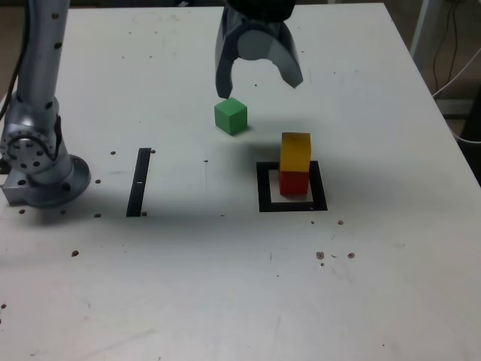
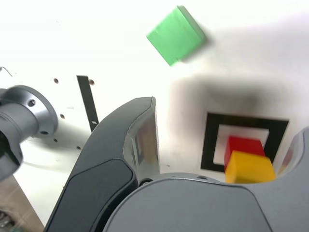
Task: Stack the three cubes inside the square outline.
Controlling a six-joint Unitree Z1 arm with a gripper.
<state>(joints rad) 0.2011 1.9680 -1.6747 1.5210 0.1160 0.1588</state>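
The green cube is lying alone on the white table. My gripper should go there next and close on the cube's opposite upright sides (image 1: pixel 231 118) (image 2: pixel 177 36).
The yellow cube (image 1: pixel 295 152) (image 2: pixel 248 166) sits on the red cube (image 1: pixel 294 183) (image 2: pixel 244 146), and the red one stands inside the square outline (image 1: pixel 264 188) (image 2: pixel 211 145). The green cube (image 1: pixel 231 116) (image 2: pixel 176 35) lies alone on the white table, up and to the exterior view's left of the stack. My gripper (image 1: pixel 259 86) (image 2: pixel 229 116) hangs above the table behind the stack and just right of the green cube in the exterior view. Its jaws stand wide open with nothing between them.
A narrow black strip (image 1: pixel 139 182) (image 2: pixel 87 99) lies flat at the exterior view's left. The arm's grey base (image 1: pixel 37 158) (image 2: pixel 21 121) stands at the table's left edge. Small dark holes dot the tabletop (image 1: pixel 225 286).
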